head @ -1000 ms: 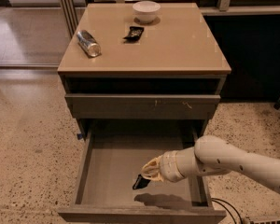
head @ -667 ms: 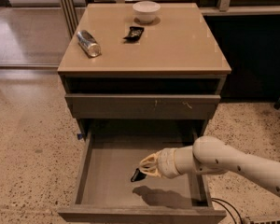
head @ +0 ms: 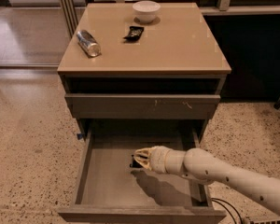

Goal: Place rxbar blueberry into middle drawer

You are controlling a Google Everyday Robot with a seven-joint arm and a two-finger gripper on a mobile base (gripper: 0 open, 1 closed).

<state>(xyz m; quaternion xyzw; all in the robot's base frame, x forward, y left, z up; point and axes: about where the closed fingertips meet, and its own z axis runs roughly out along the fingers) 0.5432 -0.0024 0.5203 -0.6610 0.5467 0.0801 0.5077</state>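
Note:
My gripper is going to release the rxbar blueberry. It will let go on the flat drawer bottom below my fingertips (head: 138, 172), near the middle of the drawer.
The middle drawer (head: 105, 183) of the cabinet is pulled out, a grey-brown box with a flat bottom. My gripper (head: 139, 158) reaches into it from the right, low over the drawer's middle. It is shut on the rxbar blueberry (head: 134, 163), of which only a small dark end shows at the fingertips, just above the drawer bottom. The rest of the bar is hidden behind the gripper.
A shut drawer front with pale scratch marks (head: 142, 106) sits above the open drawer. On the cabinet top (head: 182, 45) lie a silver can (head: 88, 43), a small black packet (head: 133, 32) and a white bowl (head: 146, 10). Speckled floor surrounds the cabinet.
My gripper has moved left and farther back inside the drawer, carrying the dark bar with it. Nothing on the cabinet top has moved.

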